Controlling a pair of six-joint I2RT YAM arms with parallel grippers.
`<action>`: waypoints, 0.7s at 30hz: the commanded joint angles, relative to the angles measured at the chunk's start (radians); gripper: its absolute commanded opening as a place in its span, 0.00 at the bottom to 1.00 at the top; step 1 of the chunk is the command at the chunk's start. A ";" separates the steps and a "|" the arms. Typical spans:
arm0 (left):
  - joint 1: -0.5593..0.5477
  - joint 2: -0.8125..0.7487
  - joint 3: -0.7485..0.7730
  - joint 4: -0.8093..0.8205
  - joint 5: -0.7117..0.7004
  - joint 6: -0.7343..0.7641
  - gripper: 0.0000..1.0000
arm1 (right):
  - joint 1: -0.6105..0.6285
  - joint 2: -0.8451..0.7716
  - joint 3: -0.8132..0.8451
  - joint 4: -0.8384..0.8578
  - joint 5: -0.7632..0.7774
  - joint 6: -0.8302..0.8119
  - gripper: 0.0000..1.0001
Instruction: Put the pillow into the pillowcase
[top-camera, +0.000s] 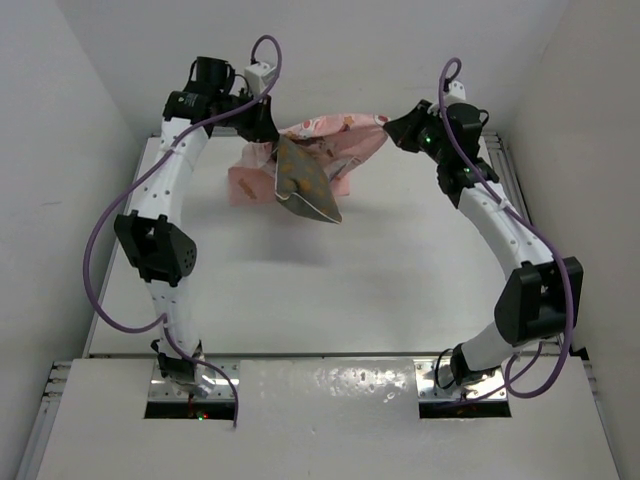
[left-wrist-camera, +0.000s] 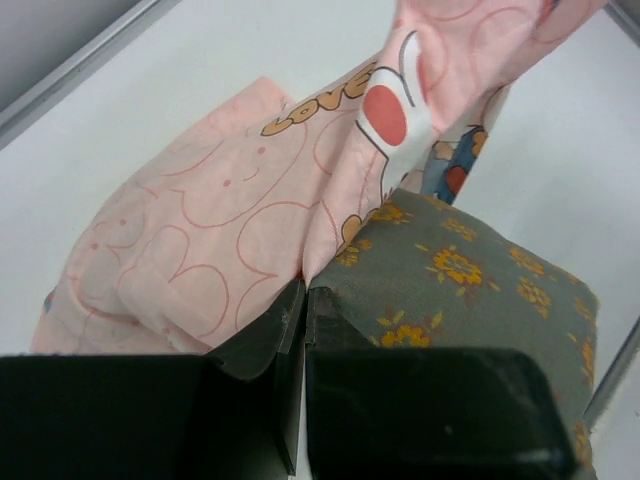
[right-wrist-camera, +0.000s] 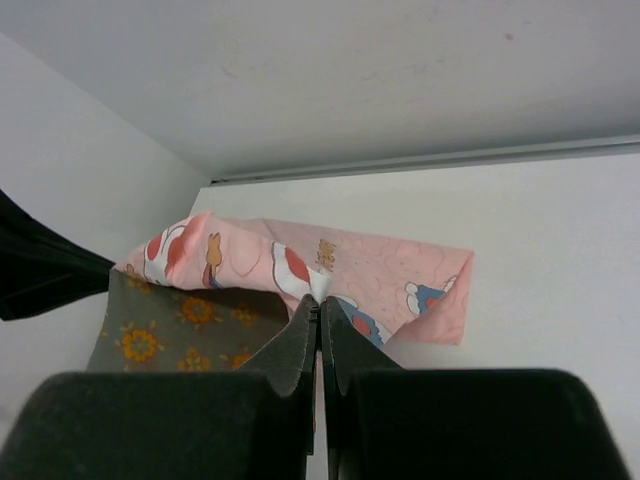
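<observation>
The pillow hangs tilted, with its edge bunched up with the pillowcase in my left gripper. I need to lower both and take the pillowcase's pink cloth alone (left-wrist-camera: 242, 205).
The pink printed pillowcase (top-camera: 335, 140) hangs stretched between both grippers above the far part of the table. The grey-olive pillow (top-camera: 305, 185), printed with small orange flowers, sticks out of it, tilted, its lower end pointing down toward the table. My left gripper (top-camera: 262, 135) is shut on the pillowcase's left edge (left-wrist-camera: 250, 250), right beside the pillow (left-wrist-camera: 470, 290). My right gripper (top-camera: 397, 128) is shut on the pillowcase's right edge (right-wrist-camera: 318, 285); the pillow (right-wrist-camera: 180, 325) shows below the cloth to the left. Part of the pillow is hidden inside the pillowcase.
The white table (top-camera: 330, 290) has a metal rail (top-camera: 505, 165) along its right side and white walls close around it. The left arm's elbow (top-camera: 155, 245) and the right arm's elbow (top-camera: 540, 300) stand over the table's sides.
</observation>
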 joint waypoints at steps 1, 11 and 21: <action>0.011 -0.086 0.144 0.032 0.077 -0.018 0.00 | 0.003 -0.073 0.034 0.007 -0.046 0.003 0.00; -0.043 -0.040 -0.158 0.253 -0.006 -0.153 0.00 | -0.027 0.236 0.297 -0.199 -0.227 0.141 0.00; -0.138 0.167 -0.316 0.325 -0.119 -0.039 0.00 | -0.033 0.439 0.340 -0.454 -0.022 -0.026 0.36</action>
